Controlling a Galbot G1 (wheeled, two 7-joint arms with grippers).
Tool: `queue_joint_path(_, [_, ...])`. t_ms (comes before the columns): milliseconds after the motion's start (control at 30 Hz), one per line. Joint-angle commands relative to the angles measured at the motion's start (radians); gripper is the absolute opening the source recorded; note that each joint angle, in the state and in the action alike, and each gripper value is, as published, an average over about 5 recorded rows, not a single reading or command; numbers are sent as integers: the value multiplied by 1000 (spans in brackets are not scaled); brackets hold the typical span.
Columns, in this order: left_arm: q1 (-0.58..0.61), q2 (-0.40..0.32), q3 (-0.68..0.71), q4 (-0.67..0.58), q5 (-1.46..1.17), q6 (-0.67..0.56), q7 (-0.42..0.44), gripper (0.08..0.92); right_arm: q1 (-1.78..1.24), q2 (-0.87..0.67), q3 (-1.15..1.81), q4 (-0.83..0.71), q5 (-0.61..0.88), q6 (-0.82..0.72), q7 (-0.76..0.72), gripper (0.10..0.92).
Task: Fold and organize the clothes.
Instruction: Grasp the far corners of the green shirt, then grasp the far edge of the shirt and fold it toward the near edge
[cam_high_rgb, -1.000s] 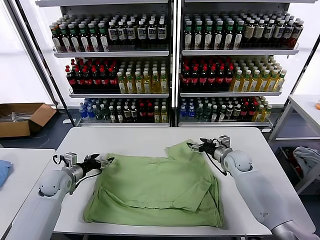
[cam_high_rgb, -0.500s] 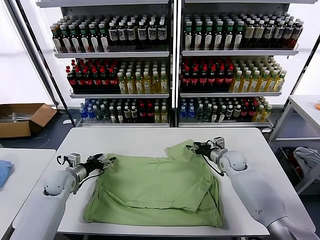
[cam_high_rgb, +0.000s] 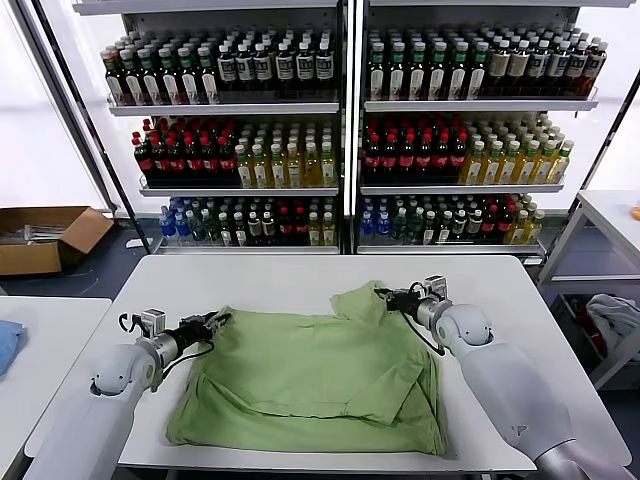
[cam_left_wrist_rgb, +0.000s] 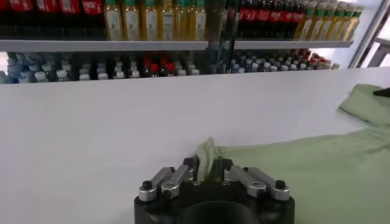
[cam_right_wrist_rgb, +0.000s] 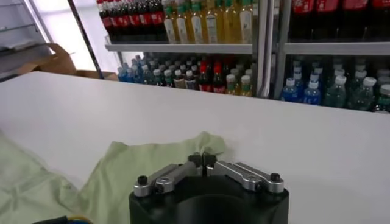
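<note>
My right gripper is to let go of the light green shirt's far right corner only after folding it over toward the near edge.
A light green shirt (cam_high_rgb: 310, 375) lies spread, plain side up, on the white table (cam_high_rgb: 270, 275), with one sleeve (cam_high_rgb: 365, 300) turned up at the far right. My left gripper (cam_high_rgb: 215, 322) is low at the shirt's left edge. In the left wrist view this left gripper (cam_left_wrist_rgb: 207, 163) is shut on a raised fold of green cloth (cam_left_wrist_rgb: 206, 152). My right gripper (cam_high_rgb: 388, 296) is at the tip of the far right sleeve. The right wrist view shows the right gripper (cam_right_wrist_rgb: 202, 159) with its fingertips pressed together on the sleeve's edge (cam_right_wrist_rgb: 152, 152).
Shelves of bottles (cam_high_rgb: 340, 140) stand behind the table. A cardboard box (cam_high_rgb: 45, 235) sits on the floor at the left. A side table (cam_high_rgb: 40, 330) with a blue cloth is at the left, and another table (cam_high_rgb: 610, 215) with a pile of cloth (cam_high_rgb: 615, 315) beneath it is at the right.
Both grippers have slid inward onto the shirt's edges and gone from open to shut, the left on the left edge, the right on the sleeve tip.
</note>
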Motion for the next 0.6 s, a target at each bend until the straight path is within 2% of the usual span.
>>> queue_joint_path(33, [6, 5, -8, -45, -42, -11, -25, 229, -27, -9, 25, 93, 45, 9, 6, 106])
queue_joint_path(133, [19, 8, -24, -81, -71, -25, -46, 145, -66, -18, 51, 145, 66, 9, 12, 106])
queue_joint_path(233, [45, 8, -46, -142, -96, -50, -83, 95, -115, -24, 86, 194, 77, 9, 21, 106])
queue_joint_path(367, [106, 2, -93, -261, -142, -70, -134, 89, -191, -32, 147, 280, 80, 11, 36, 106])
queue_joint_path(600, [249, 12, -180, -408, -144, -79, -157, 89, -354, -68, 249, 480, 114, 11, 55, 106])
